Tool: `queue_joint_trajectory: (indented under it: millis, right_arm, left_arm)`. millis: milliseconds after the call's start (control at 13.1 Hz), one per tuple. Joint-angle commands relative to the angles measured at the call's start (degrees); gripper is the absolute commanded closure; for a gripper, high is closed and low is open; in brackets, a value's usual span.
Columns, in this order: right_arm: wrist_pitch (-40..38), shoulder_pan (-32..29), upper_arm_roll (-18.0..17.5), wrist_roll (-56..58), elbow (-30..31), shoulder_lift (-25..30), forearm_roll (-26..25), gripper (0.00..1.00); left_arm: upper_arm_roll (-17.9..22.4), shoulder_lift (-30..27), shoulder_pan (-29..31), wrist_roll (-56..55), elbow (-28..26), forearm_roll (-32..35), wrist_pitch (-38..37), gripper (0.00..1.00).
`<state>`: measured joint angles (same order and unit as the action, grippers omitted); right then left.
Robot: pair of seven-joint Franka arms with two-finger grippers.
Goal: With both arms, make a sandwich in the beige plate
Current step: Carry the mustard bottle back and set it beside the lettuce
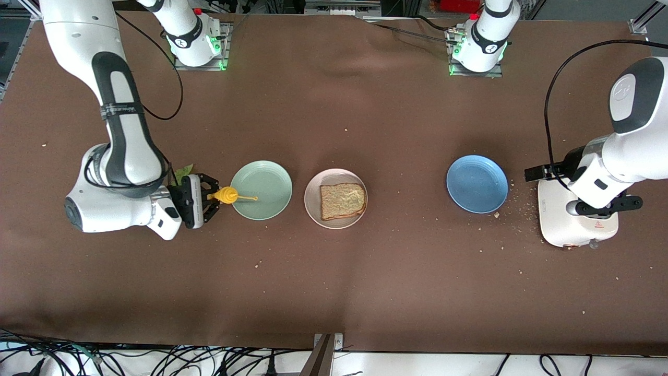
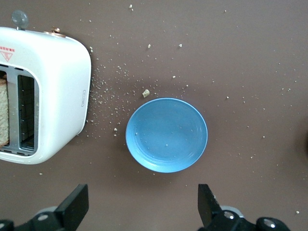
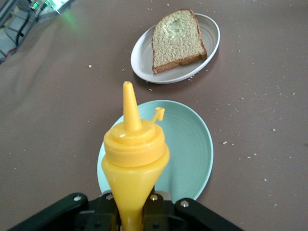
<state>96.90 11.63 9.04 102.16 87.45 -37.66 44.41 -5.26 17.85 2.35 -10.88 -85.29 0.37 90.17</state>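
Note:
The robot's right gripper will stand the yellow squeeze bottle on the table (image 1: 216,187) between the mint-green plate and the green lettuce leaf.
The beige plate (image 1: 336,221) (image 3: 144,57) holds one slice of brown-crusted bread (image 1: 342,200) (image 3: 177,39) with a pale patch in its middle. My right gripper (image 1: 211,196) (image 3: 132,214) is shut on a yellow squeeze bottle (image 1: 225,195) (image 3: 134,159), lying level with its nozzle over the mint-green plate (image 1: 263,183) (image 3: 190,149). A green lettuce leaf (image 1: 183,171) peeks out from under the right arm. My left gripper (image 2: 143,208) hangs open and empty above the table by the blue plate (image 1: 477,184) (image 2: 166,134). Another bread slice (image 2: 4,113) stands in the toaster (image 1: 576,224) (image 2: 53,91).
The three plates lie in a row across the table's middle, with the white toaster at the left arm's end. Crumbs are scattered between the blue plate and the toaster.

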Motion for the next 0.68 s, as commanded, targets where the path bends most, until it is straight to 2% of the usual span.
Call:
queue_joint_trajectory:
  millis: [0, 228, 609]
  right_arm:
    - [-5.6, -6.2, -1.1, 9.8, 4.9, 1.4, 5.6, 1.0]
    - [-13.9, -11.4, -1.2, 20.3, 4.9, -2.5, 11.2, 1.0]
    - [-16.7, -13.6, -1.3, 34.4, 4.6, -9.7, 16.8, 1.0]
  left_arm:
    - [-0.1, -0.3, -0.2, 0.1, -0.2, 2.1, 0.4, 0.0]
    - [-0.1, -0.3, -0.2, 0.1, -0.2, 2.1, 0.4, 0.0]
    - [-0.1, -0.2, -0.2, 0.1, -0.3, 2.1, 0.4, 0.0]
